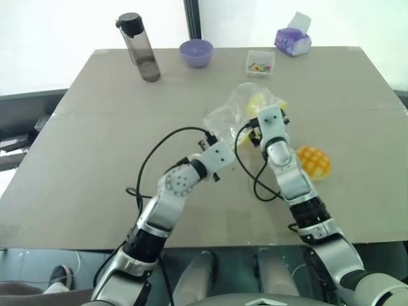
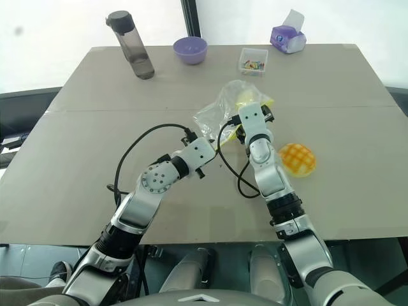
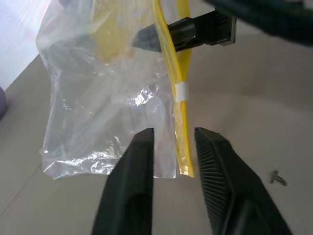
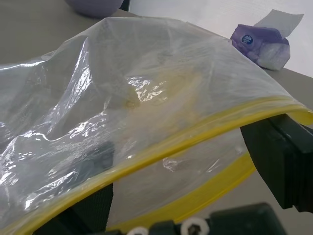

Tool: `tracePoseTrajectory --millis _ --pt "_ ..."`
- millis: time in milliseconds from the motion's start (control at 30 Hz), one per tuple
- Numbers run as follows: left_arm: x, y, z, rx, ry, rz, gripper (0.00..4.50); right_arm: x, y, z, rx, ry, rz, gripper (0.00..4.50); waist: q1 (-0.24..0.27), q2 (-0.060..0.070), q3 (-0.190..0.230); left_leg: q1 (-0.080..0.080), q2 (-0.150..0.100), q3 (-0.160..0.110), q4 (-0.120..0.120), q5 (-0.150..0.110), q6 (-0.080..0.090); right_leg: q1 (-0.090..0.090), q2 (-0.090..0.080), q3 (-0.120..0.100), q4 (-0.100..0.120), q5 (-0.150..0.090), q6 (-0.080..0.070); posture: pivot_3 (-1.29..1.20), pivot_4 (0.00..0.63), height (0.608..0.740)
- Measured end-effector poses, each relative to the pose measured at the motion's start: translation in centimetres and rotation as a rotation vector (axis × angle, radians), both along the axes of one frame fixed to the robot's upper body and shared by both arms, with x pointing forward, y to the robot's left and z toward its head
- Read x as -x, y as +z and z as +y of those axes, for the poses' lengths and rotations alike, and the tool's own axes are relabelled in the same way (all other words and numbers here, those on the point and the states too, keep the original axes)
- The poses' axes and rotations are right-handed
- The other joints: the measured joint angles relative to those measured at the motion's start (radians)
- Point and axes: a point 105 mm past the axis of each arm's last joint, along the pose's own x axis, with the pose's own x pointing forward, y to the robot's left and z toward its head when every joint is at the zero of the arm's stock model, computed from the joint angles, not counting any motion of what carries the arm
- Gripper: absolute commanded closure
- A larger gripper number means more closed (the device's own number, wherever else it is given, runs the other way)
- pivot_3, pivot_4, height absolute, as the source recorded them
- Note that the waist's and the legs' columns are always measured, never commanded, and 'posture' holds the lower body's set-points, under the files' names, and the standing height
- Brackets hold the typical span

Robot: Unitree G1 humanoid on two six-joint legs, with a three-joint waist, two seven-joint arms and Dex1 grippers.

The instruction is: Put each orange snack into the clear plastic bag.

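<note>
The bag's opening is held open only by my right gripper's fingers, so next my left gripper pinches the yellow strip's end (image 3: 184, 160) before my right gripper gets the orange snack.
The clear plastic bag (image 1: 245, 109) lies crumpled on the table just past both grippers, its yellow strip (image 3: 182, 122) along the mouth. My right gripper (image 4: 188, 147) is open, its fingers (image 4: 281, 164) spread wide inside the mouth, with the strip draped over them. My left gripper (image 3: 173, 134) stands open at the bag's near edge, the strip lying in the gap between its fingers. A yellowish shape (image 4: 166, 93) shows through the plastic. One orange snack (image 1: 313, 160) with a criss-cross top sits on the table right of my right forearm, untouched.
Along the table's far edge (image 1: 223, 50) stand a dark water bottle (image 1: 141, 48), a purple bowl (image 1: 196, 52), a small clear box of coloured bits (image 1: 260, 62) and a purple tissue pack (image 1: 293, 39). Black cables loop beside both wrists.
</note>
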Motion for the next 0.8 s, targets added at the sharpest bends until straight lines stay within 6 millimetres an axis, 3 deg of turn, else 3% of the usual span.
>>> tracePoseTrajectory --millis 100,467,567,800 --pt "-0.2 -0.2 0.2 -0.004 0.026 0.006 0.08 0.0 0.0 0.0 0.002 0.001 0.000 0.00 0.000 0.000 0.000 0.000 0.000 0.000 0.000 0.000 0.000 0.000 0.000 0.000 0.000 0.000 0.000 0.00 0.150 0.739" --pt "-2.3 -0.9 -0.3 -0.017 0.103 -0.004 0.08 0.1 0.0 0.5 0.006 0.018 0.003 0.00 0.001 0.000 0.000 0.000 0.000 0.000 0.000 0.000 0.000 0.000 0.000 0.000 0.000 0.000 0.000 0.00 0.150 0.739" --pt "-2.5 -0.7 -0.5 -0.013 0.114 -0.017 0.91 0.1 0.0 0.6 0.005 0.018 0.002 0.00 0.000 0.000 0.000 0.000 0.000 0.000 0.000 0.000 0.000 0.000 0.000 0.000 0.000 0.000 0.000 0.00 0.150 0.739" --pt "-2.5 -0.9 -0.2 -0.015 0.136 -0.016 4.24 0.1 0.0 0.7 0.008 0.019 0.000 0.00 0.000 0.000 0.000 0.000 0.000 0.000 0.000 0.000 0.000 0.000 0.000 0.000 0.000 0.000 0.000 0.00 0.150 0.739"
